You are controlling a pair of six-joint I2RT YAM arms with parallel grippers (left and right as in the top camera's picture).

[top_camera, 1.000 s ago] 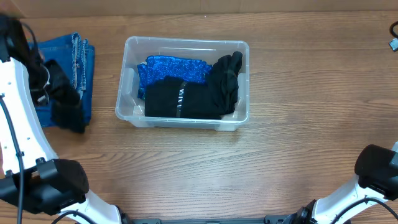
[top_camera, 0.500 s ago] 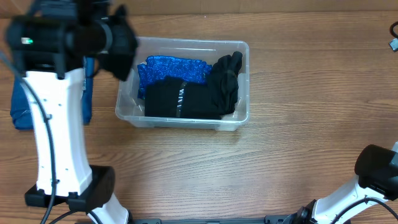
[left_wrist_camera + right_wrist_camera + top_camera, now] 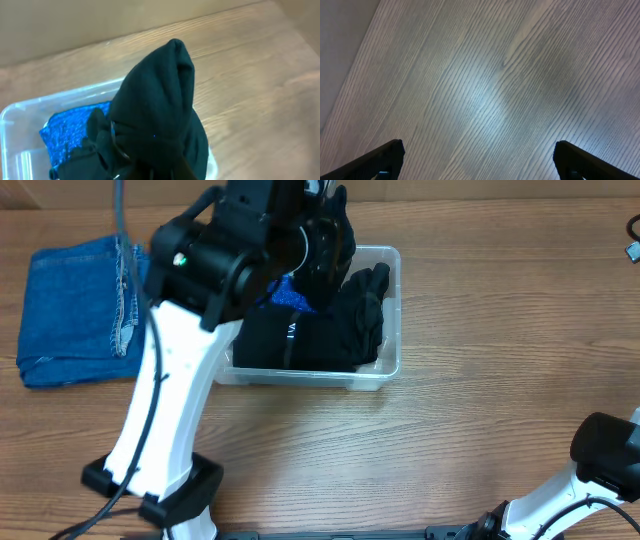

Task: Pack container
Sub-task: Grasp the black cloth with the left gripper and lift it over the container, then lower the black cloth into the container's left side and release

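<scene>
I will let go of the black garment with my left gripper on the sparkly blue cloth (image 3: 302,297) (image 3: 80,131) inside the clear plastic container.
The clear plastic container (image 3: 392,365) stands at the table's middle back and holds a sparkly blue cloth (image 3: 291,294) and folded black garments (image 3: 300,342). My left gripper (image 3: 322,242) hangs over the container's back edge, shut on a black garment (image 3: 338,232). In the left wrist view that garment (image 3: 155,110) bunches in front of the camera and hides the fingers, above the container (image 3: 14,116) and the blue cloth (image 3: 65,132). My right gripper (image 3: 480,152) is open and empty over bare wood, away from the container.
Folded blue jeans (image 3: 78,310) lie on the table at the far left. A dark cable end (image 3: 633,238) shows at the right edge. My right arm's base (image 3: 608,452) sits at the front right.
My left arm has swung from the jeans at the far left to over the container, carrying the black garment with it. The right arm has not moved.
</scene>
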